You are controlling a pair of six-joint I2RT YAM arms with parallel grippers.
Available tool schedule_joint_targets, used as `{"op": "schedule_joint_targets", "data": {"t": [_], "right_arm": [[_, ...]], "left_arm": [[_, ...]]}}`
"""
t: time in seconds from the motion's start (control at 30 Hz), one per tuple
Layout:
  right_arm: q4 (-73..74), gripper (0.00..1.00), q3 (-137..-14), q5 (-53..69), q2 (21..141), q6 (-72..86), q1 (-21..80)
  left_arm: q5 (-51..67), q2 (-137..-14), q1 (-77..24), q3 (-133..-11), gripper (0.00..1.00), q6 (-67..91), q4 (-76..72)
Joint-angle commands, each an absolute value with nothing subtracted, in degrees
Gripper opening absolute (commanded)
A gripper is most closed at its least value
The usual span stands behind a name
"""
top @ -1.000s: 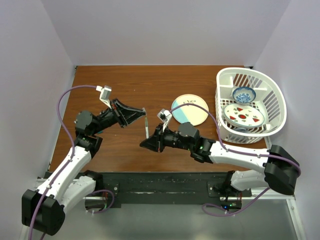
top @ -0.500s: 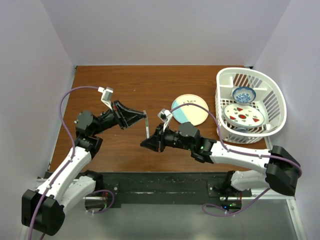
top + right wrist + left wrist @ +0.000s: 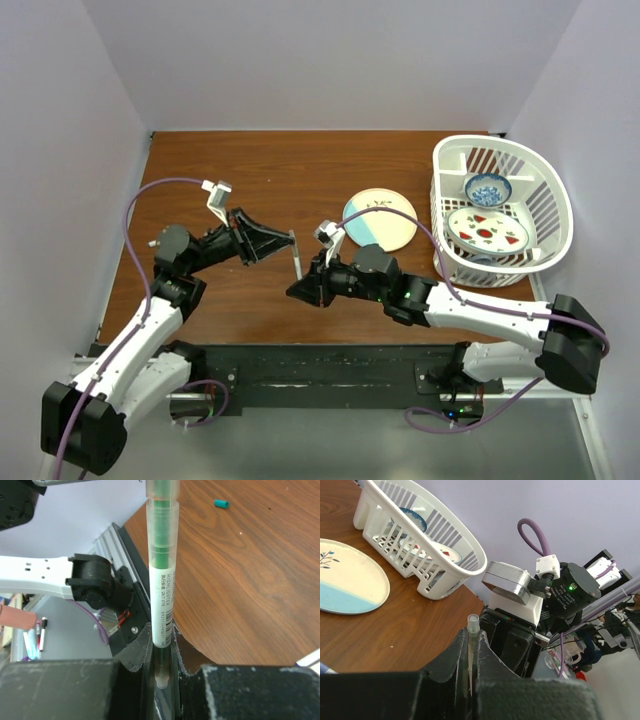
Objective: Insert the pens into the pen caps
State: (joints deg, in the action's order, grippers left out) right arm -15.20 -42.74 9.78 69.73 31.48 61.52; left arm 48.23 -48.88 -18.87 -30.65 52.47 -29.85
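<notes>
The robot's left gripper should release the pale pen on the brown table [image 3: 311, 283] close beside the blue-capped pen. The pale pen now hangs above the table.
A thin pale pen [image 3: 296, 258] with green ink inside hangs above the brown table between the two grippers. My left gripper [image 3: 290, 240] is shut on its far end; in the left wrist view the pen's clear tip [image 3: 472, 621] sticks out past the jaws [image 3: 470, 645]. My right gripper [image 3: 298, 290] is shut on the near end; in the right wrist view the pen [image 3: 162, 570] rises out of the jaws [image 3: 162, 645]. One small green pen cap [image 3: 220, 503] lies loose on the table beyond. Other pens show off the table in the right wrist view.
A cream and blue plate [image 3: 380, 220] lies right of centre. A white basket [image 3: 438, 215] stands at the right edge with a blue bowl [image 3: 488, 188] and a red-patterned dish [image 3: 487, 230] in it. In the left wrist view the basket [image 3: 435, 580] stands behind the plate [image 3: 345, 580].
Both grippers have shifted slightly to the right, and the pen has moved with them. Neither grip has changed.
</notes>
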Motion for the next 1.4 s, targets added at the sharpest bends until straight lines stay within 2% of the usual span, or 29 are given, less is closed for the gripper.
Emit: {"op": "schedule_joint_targets", "data": {"t": [0.0, 0.6, 0.93, 1.37], "right_arm": [[-19.9, 0.0, -48.1, 3.2, 66.6, 29.3, 60.9], [-14.7, 0.0, -55.4, -5.5, 64.9, 22.5, 60.8], [-11.4, 0.0, -62.2, -7.7, 67.5, 17.7, 59.9], [-9.1, 0.0, -67.8, -11.2, 67.6, 12.9, 59.1]], "left_arm": [[52.6, -48.6, -20.9, -27.8, 0.0, 50.4, -25.6], [51.9, -49.7, -24.0, -24.4, 0.0, 52.1, -28.5], [51.0, -52.5, -31.2, -22.9, 0.0, 50.4, -29.6], [50.9, -54.7, -33.6, -20.6, 0.0, 49.1, -30.1]]}}
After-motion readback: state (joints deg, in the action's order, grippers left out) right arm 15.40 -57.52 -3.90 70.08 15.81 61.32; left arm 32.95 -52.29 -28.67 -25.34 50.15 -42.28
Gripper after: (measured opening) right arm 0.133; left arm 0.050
